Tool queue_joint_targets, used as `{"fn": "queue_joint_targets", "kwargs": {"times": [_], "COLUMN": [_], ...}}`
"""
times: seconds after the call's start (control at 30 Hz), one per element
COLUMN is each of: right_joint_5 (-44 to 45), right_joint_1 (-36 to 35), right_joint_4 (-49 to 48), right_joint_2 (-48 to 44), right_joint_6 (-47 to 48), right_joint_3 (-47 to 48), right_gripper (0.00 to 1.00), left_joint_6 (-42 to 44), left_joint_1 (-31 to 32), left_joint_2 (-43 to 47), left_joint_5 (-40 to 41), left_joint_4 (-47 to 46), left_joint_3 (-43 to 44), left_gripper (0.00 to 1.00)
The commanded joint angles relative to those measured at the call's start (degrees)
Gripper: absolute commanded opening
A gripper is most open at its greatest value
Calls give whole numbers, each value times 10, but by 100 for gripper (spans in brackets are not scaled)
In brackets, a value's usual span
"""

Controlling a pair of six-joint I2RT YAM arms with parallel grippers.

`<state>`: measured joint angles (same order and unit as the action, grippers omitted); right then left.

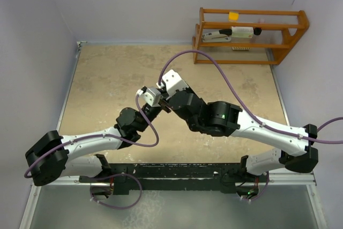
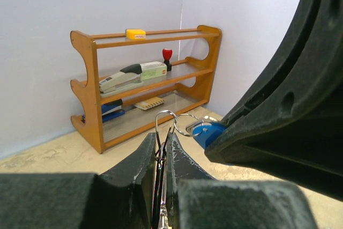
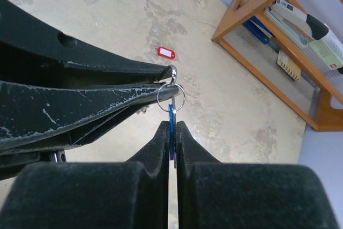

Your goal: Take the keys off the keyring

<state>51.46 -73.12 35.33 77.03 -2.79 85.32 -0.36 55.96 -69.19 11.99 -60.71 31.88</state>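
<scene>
Next, I should lower the keyring in my left gripper and release it onto the bare tabletop (image 1: pixel 149 99) to the left of the red key tag, well away from the wooden rack.
Both grippers meet above the middle of the table. My left gripper (image 2: pixel 162 135) (image 1: pixel 156 104) is shut on a silver wire loop that joins the thin round keyring (image 2: pixel 187 124). The keyring (image 3: pixel 171 96) hangs at the left fingertips (image 3: pixel 161 73) in the right wrist view. My right gripper (image 3: pixel 172 126) (image 1: pixel 167 104) is shut on a silver key (image 3: pixel 171 113) and a blue key tag, which hangs on the ring and also shows in the left wrist view (image 2: pixel 210 132). A red-headed piece (image 3: pixel 166 52) lies apart on the table.
A wooden shelf rack (image 1: pixel 249 36) stands at the back right against the wall and holds a stapler (image 2: pixel 131 76), a yellow block (image 2: pixel 135 34) and a red stamp (image 2: pixel 167 57). Walls close the table on the left, back and right.
</scene>
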Motion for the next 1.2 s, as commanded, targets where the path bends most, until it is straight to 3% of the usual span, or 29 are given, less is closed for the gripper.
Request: {"fn": "queue_joint_targets", "kwargs": {"times": [0.0,0.53,1.17], "right_joint_5": [-4,0,-96], "right_joint_1": [-3,-1,43], "right_joint_4": [3,-8,-53], "right_joint_2": [-22,-36,-56], "right_joint_6": [-15,-28,-31], "right_joint_3": [-14,-38,-82], "right_gripper": [0,0,0], "left_joint_6": [3,8,11], "left_joint_1": [-1,-1,-1], "left_joint_2": [23,39,67], "left_joint_5": [12,19,22], "left_joint_4": [-16,-11,-25], "left_joint_3": [26,21,21], "left_gripper": [0,0,0]}}
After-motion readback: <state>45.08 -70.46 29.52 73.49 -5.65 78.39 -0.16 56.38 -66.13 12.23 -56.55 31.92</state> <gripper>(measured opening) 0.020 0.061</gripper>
